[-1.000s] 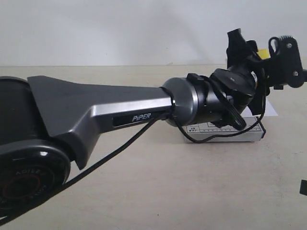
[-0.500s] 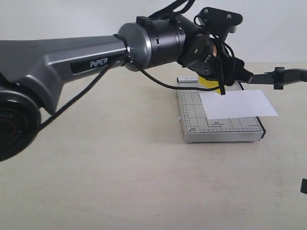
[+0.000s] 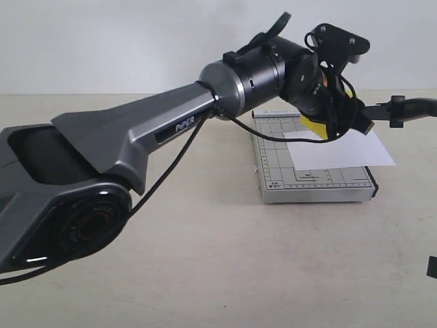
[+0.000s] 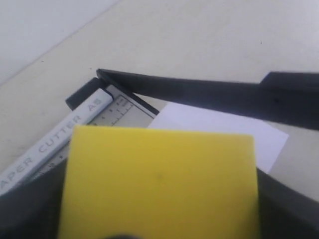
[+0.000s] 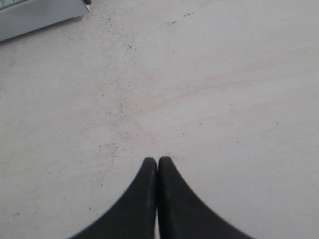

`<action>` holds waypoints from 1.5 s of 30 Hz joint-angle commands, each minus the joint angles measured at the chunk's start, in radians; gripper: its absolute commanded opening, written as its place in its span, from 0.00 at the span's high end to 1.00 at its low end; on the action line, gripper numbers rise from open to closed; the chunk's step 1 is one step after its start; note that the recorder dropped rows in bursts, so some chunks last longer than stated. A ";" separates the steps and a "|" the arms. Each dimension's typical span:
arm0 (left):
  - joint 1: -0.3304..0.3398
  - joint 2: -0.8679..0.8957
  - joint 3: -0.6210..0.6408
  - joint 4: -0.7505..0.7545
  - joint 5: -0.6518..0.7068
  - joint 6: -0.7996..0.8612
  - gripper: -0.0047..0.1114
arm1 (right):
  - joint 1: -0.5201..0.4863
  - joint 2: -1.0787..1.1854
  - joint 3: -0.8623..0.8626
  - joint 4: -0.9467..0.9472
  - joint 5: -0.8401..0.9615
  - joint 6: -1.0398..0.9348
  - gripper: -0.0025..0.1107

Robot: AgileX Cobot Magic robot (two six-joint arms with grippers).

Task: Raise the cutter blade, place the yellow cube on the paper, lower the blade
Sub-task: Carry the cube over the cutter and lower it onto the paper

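Observation:
My left gripper is going to set the yellow cube down on the white paper's part over the grey cutter base (image 3: 323, 149).
In the exterior view my left gripper (image 3: 336, 117) hangs over the far end of the grey cutter base (image 3: 273, 154), shut on the yellow cube (image 3: 311, 124). The cube sits just above the far left corner of the white paper (image 3: 345, 152). In the left wrist view the yellow cube (image 4: 159, 179) fills the space between the dark fingers (image 4: 286, 211) of my left gripper (image 4: 159, 209). Beyond it lie the paper (image 4: 214, 122) and the cutter blade (image 4: 199, 92). The blade (image 3: 403, 109) stands lifted off the base, its handle out to the right. My right gripper (image 5: 158, 163) is shut on nothing above bare table.
The base's ruler strip marked "CUTTER A5" (image 4: 55, 144) runs beside the cube. A corner of the grey base (image 5: 40, 12) shows in the right wrist view. My left arm's grey body (image 3: 136, 143) crosses the left half of the scene. Beige table (image 3: 239, 273) surrounds the cutter.
My left arm has swung off the front of the cutter, uncovering the base and paper. The gripper with the cube has shifted a little right and lower, toward the paper.

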 commanded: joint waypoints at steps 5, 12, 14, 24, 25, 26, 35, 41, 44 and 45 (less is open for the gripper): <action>-0.001 0.052 -0.045 -0.043 -0.017 0.031 0.92 | -0.007 0.003 0.005 0.000 0.000 0.001 0.98; -0.001 0.084 -0.045 -0.043 -0.040 0.031 0.92 | -0.007 0.003 0.005 0.000 0.000 0.001 0.98; -0.001 0.091 -0.045 -0.043 -0.043 0.031 0.92 | -0.007 0.003 0.005 0.000 0.000 0.001 0.98; -0.001 0.115 -0.045 -0.043 -0.058 0.033 0.91 | -0.007 0.003 0.005 0.000 0.004 0.001 0.98; -0.001 0.115 -0.045 -0.043 -0.058 0.033 0.90 | -0.007 0.003 0.005 0.000 0.006 0.001 0.98; -0.001 0.115 -0.045 -0.043 -0.061 0.033 0.87 | -0.007 0.003 0.005 0.000 0.006 0.001 0.98; -0.001 0.115 -0.045 -0.036 -0.083 0.033 0.21 | -0.007 0.003 0.005 0.000 0.008 0.001 0.98; -0.001 0.115 -0.045 -0.027 -0.135 0.033 0.02 | -0.007 0.003 0.005 0.000 0.013 0.001 0.98; -0.001 0.101 -0.050 -0.025 -0.127 0.033 0.02 | -0.007 0.003 0.005 0.000 0.013 0.001 0.98; -0.001 0.092 -0.050 -0.025 -0.118 0.033 0.02 | -0.007 0.003 0.005 0.001 0.015 0.001 0.98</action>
